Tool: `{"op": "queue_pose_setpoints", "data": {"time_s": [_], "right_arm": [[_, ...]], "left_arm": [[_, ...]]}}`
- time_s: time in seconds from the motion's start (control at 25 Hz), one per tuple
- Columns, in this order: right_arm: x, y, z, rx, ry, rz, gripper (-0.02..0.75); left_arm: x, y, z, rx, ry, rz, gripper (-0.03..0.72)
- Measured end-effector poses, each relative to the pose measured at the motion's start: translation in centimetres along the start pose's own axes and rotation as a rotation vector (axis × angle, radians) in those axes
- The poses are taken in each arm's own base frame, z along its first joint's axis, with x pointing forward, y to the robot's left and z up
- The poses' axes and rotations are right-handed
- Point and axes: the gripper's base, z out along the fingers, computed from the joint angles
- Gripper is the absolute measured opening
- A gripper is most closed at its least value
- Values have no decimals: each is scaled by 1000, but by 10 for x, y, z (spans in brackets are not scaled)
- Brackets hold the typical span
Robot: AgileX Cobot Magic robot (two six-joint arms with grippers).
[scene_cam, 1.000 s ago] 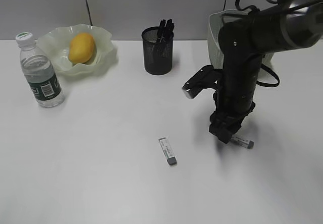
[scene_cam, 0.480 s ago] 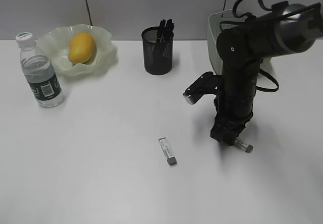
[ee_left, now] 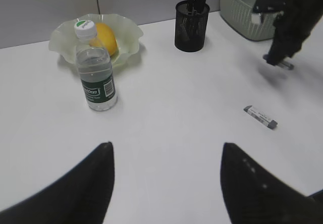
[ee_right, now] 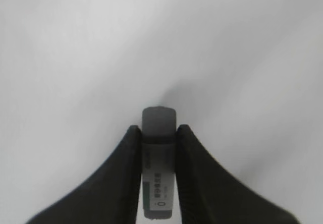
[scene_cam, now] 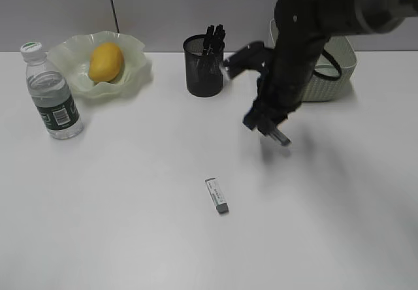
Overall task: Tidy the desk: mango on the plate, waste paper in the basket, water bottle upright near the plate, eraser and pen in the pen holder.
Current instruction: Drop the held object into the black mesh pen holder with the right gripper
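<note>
I need to release the grey-white eraser, now held in the air, from my right gripper inside the black mesh pen holder (scene_cam: 204,65), among the black pens.
My right gripper (scene_cam: 269,128) (ee_right: 159,129) is shut on a slim grey-white eraser (scene_cam: 281,138) (ee_right: 159,117), held in the air to the right of the black mesh pen holder (scene_cam: 204,68). Black pens (scene_cam: 213,36) stand in the holder. A second eraser (scene_cam: 217,195) (ee_left: 260,117) lies flat on the desk (scene_cam: 130,205). The mango (scene_cam: 105,61) rests in the wavy green plate (scene_cam: 137,74). The water bottle (scene_cam: 51,94) stands upright left of the plate. My left gripper (ee_left: 166,151) hangs open over bare desk. The waste paper is out of view.
The green woven-look basket (scene_cam: 330,81) stands at the back right, partly behind the right arm. A grey partition wall (scene_cam: 163,9) runs along the desk's far edge.
The right gripper closed on the eraser at the right, lifted it off the desk and carried it up and left toward the pen holder. The left gripper stayed still.
</note>
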Motion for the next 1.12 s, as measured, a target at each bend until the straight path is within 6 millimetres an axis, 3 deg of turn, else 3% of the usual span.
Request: {"op": "queue_pose_setpoints", "data": {"time_s": [0.32, 0.52, 0.68, 1.12], "right_arm": [[-84, -19, -81, 24, -628, 172, 172], [-102, -30, -105, 104, -904, 228, 172], [-108, -35, -103, 146, -999, 246, 172], [-115, -38, -32, 164, -972, 274, 172]], "left_arm": [[0, 0, 0, 0, 0, 0, 503], [0, 0, 0, 0, 0, 0, 503], [0, 0, 0, 0, 1, 0, 503], [0, 0, 0, 0, 1, 0, 503]]}}
